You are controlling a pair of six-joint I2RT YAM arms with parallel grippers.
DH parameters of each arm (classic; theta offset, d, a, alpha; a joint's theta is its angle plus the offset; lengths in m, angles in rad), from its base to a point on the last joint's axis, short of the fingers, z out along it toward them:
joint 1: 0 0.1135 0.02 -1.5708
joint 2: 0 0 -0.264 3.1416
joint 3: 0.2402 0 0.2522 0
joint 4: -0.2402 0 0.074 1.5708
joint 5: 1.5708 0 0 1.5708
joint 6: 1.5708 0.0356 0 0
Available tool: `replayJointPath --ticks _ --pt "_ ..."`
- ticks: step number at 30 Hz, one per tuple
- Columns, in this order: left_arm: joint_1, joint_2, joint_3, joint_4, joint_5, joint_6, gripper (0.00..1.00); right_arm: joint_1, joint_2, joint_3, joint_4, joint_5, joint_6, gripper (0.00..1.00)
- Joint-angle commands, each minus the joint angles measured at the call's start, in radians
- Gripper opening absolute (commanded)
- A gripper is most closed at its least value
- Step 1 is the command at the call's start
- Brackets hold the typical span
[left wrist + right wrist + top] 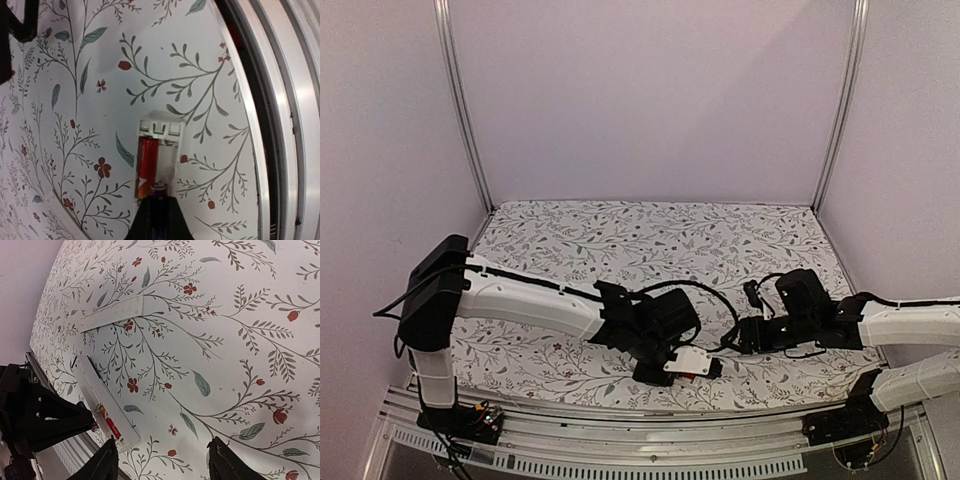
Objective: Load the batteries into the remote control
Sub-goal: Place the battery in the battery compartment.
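Note:
The robot's left gripper needs to release the dark battery in the empty slot (680, 381) (163, 191) beside the red battery in the white remote control.
The white remote control (175, 150) lies bay-up near the table's front edge (688, 360). One red battery (146, 162) sits in the left slot of its bay, and it also shows as a red sliver in the right wrist view (113, 429). My left gripper (159, 201) is shut on a second, dark battery (159, 189), whose metal end is at the near end of the empty right slot. My right gripper (165, 467) hangs open over bare cloth to the right of the remote (95, 390), nothing between its fingers.
A thin flat white cover strip (112, 314) lies on the floral cloth beyond the remote. The metal rail (285, 125) of the table's front edge runs close beside the remote. The left gripper's black body (45, 420) stands at the remote's near end.

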Motion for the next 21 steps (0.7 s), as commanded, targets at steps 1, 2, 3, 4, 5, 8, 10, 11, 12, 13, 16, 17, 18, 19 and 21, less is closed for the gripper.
replayJointPath --ticks 1,2,3,4,5,8,10,11,12,13,16,17,18,19,21 --pt "-0.029 0.037 0.041 -0.094 -0.053 -0.021 0.0 -0.001 0.006 -0.004 0.024 0.002 -0.015 0.61" --pt "-0.03 0.042 0.047 -0.098 -0.066 -0.022 0.0 0.0 0.007 -0.005 0.025 0.002 -0.015 0.61" --pt "-0.031 0.047 0.052 -0.099 -0.069 -0.023 0.0 0.0 0.007 -0.005 0.026 0.002 -0.015 0.61" --pt "-0.034 0.051 0.056 -0.099 -0.064 -0.024 0.0 -0.001 0.007 -0.005 0.026 0.002 -0.015 0.61" --pt "-0.037 0.053 0.059 -0.099 -0.052 -0.025 0.0 -0.001 0.007 -0.007 0.026 0.003 -0.015 0.61" --pt "-0.04 0.058 0.061 -0.098 -0.043 -0.03 0.0 0.0 0.003 -0.008 0.026 0.005 -0.015 0.61" --pt "-0.042 0.065 0.063 -0.099 -0.056 -0.034 0.0 0.0 -0.001 -0.009 0.028 0.006 -0.015 0.61" --pt "-0.041 0.068 0.067 -0.104 -0.057 -0.034 0.0 -0.001 -0.003 -0.01 0.03 0.007 -0.016 0.61" --pt "-0.041 0.07 0.071 -0.108 -0.054 -0.035 0.0 -0.001 -0.005 -0.01 0.031 0.007 -0.015 0.61" --pt "-0.042 0.072 0.075 -0.11 -0.053 -0.036 0.0 0.0 -0.007 -0.009 0.033 0.007 -0.016 0.61" --pt "-0.044 0.08 0.088 -0.1 -0.063 -0.044 0.0 0.0 -0.008 -0.009 0.035 0.01 -0.019 0.61" --pt "-0.044 0.084 0.094 -0.098 -0.065 -0.045 0.0 -0.001 -0.008 -0.008 0.036 0.01 -0.019 0.61" --pt "-0.045 0.091 0.101 -0.098 -0.064 -0.045 0.0 0.0 -0.007 -0.007 0.038 0.01 -0.02 0.61" --pt "-0.045 0.095 0.107 -0.098 -0.062 -0.045 0.0 0.0 -0.006 -0.007 0.038 0.009 -0.022 0.61" --pt "-0.047 0.101 0.114 -0.1 -0.051 -0.044 0.0 0.0 -0.006 -0.004 0.039 0.005 -0.025 0.61"
